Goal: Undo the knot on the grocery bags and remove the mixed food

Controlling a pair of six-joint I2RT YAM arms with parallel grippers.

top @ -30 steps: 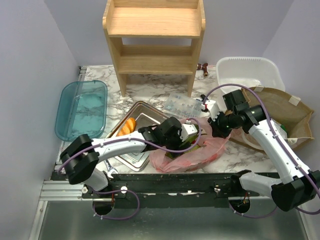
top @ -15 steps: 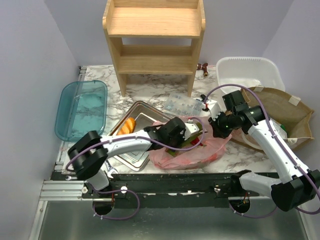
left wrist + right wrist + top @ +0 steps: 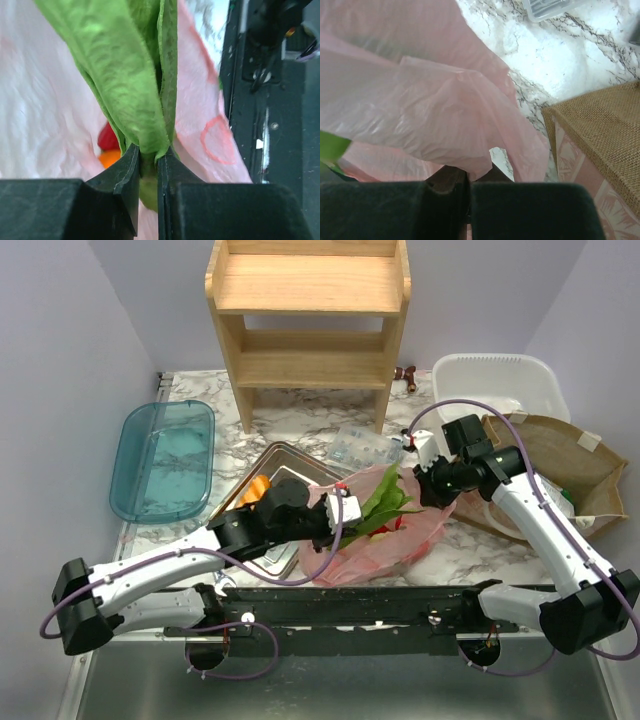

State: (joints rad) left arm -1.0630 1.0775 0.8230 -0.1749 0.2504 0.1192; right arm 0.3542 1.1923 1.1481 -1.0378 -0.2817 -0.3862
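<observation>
I will lay the green leafy vegetables lengthwise with my left gripper in the teal container, on the half nearer the steel tray (image 3: pixel 185 469). The vegetables are now over the grocery bag's mouth.
The pink grocery bag (image 3: pixel 395 542) lies open at the table's front, between the two arms. My left gripper (image 3: pixel 343 511) is shut on the stem end of green leafy vegetables (image 3: pixel 385 502), whose leaves fan out over the bag's mouth. In the left wrist view the leaves (image 3: pixel 125 75) rise from the closed jaws of the left gripper (image 3: pixel 148 156), with a red piece (image 3: pixel 107 137) and an orange piece (image 3: pixel 110 158) of food behind them in the bag (image 3: pixel 45 100). My right gripper (image 3: pixel 426 486) is shut on the bag's far right edge, and its wrist view shows pink film (image 3: pixel 435 110) pinched in the right gripper (image 3: pixel 469 178). The knot is not in view.
A steel tray (image 3: pixel 285 462) with a golden loaf (image 3: pixel 258 488) lies left of the bag. A burlap bag (image 3: pixel 545 465) and a white tub (image 3: pixel 495 385) stand to the right. A clear box (image 3: pixel 365 448) and a wooden shelf (image 3: pixel 310 320) are behind, and an open teal tub is at the far left.
My left gripper has shut on the greens inside the bag and drawn back to the left, pulling the leaves up out of the bag. The right gripper keeps its hold on the bag's edge.
</observation>
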